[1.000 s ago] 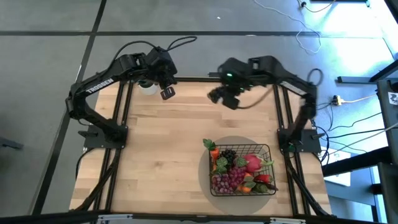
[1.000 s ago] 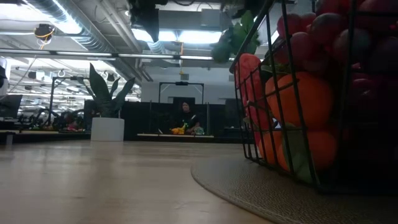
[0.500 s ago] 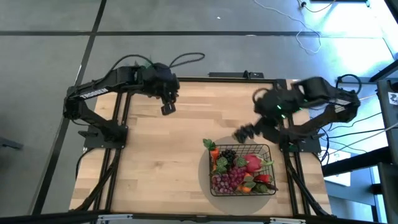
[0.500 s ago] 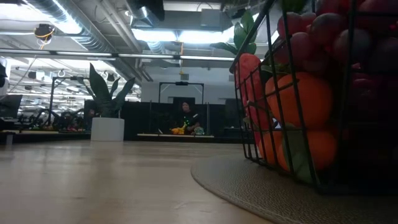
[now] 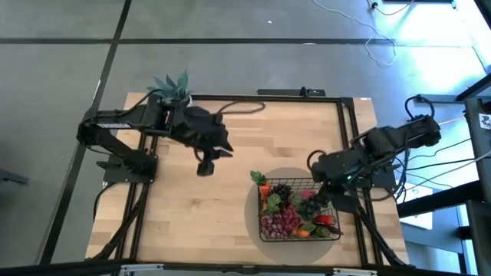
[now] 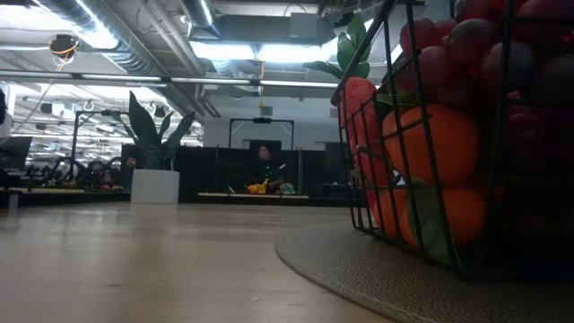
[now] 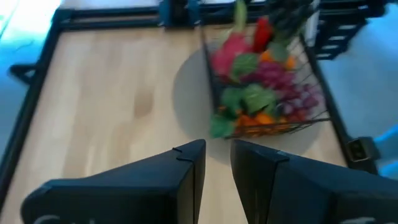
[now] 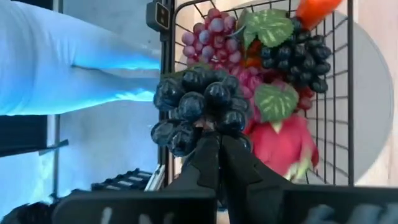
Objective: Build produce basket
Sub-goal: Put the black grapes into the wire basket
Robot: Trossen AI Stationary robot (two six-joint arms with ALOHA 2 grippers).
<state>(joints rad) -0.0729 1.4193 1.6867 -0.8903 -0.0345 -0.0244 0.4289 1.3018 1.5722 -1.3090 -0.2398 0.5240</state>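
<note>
The robot's right gripper should release the dark blue grape bunch next to the purple grapes along the basket's near side (image 5: 301,224) (image 8: 200,94). The dark bunch is held above the basket.
The black wire basket (image 5: 295,208) stands on a round grey mat (image 5: 253,201) at the table's near right. It is filled with produce: purple grapes (image 5: 280,222), dark grapes (image 5: 282,192), a carrot (image 5: 264,186) and red peppers (image 5: 324,221). My right gripper (image 5: 314,198) is above the basket's right part, shut on a dark blue grape bunch (image 8: 199,106). My left gripper (image 5: 205,165) hovers over the table's middle, left of the basket. Its fingers stand a narrow gap apart (image 7: 217,155) and hold nothing. My right gripper pinches the dark blue grape bunch between its two fingers, at the bunch's end nearest them (image 8: 214,132). The fingers come from above, pointing down. The bunch sits just beyond the fingertips, lifted clear, over the basket's right part and the pink dragon fruit (image 8: 283,143).
A potted blue-green plant (image 5: 173,84) in a white pot (image 6: 155,186) stands at the table's far left corner. Bare wood (image 5: 192,222) lies left of the mat. In the low view the basket (image 6: 345,179) fills the right side. A person (image 6: 266,170) sits far behind the table.
My right gripper has swept from the table's far middle toward the near right and now stands over the basket. My left gripper has moved from the far left corner toward the table's middle, which uncovers the plant. The basket and mat have stayed put.
</note>
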